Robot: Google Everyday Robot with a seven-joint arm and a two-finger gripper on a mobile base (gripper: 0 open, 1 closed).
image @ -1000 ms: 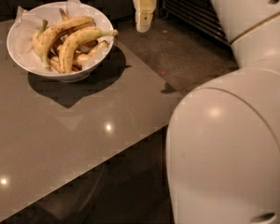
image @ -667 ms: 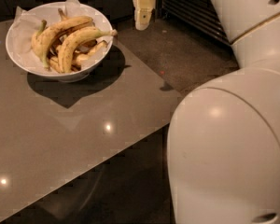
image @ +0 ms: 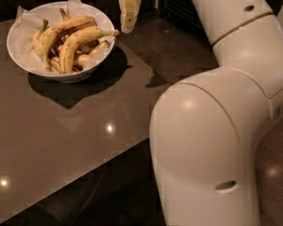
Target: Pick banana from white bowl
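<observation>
The robot's gripper should close on the stem end [image: 105, 33] of the long, curved yellow banana, where it reaches over the white bowl's rim.
The white bowl [image: 19, 55] with its white paper lining stands at the far left of the grey table. Several bananas lie in it. The banana [image: 80, 39] is the long, curved yellow one with a pale tan stem pointing right over the rim. Another long banana [image: 56, 28] with a greenish stem lies behind it. Smaller brown-bruised bananas [image: 92, 51] lie underneath. My gripper [image: 128, 28] hangs pointing down just right of the bowl's rim, above the table edge, close to the banana's stem and apart from it. It holds nothing.
The grey table [image: 61, 145] has its right edge running diagonally beside the bowl. My large white arm [image: 212, 126] fills the right side of the view. Dark floor [image: 174, 51] lies beyond the table edge.
My gripper has moved left, closer to the bowl's right rim. The arm's elbow has shifted left as well. The bowl and bananas have not moved.
</observation>
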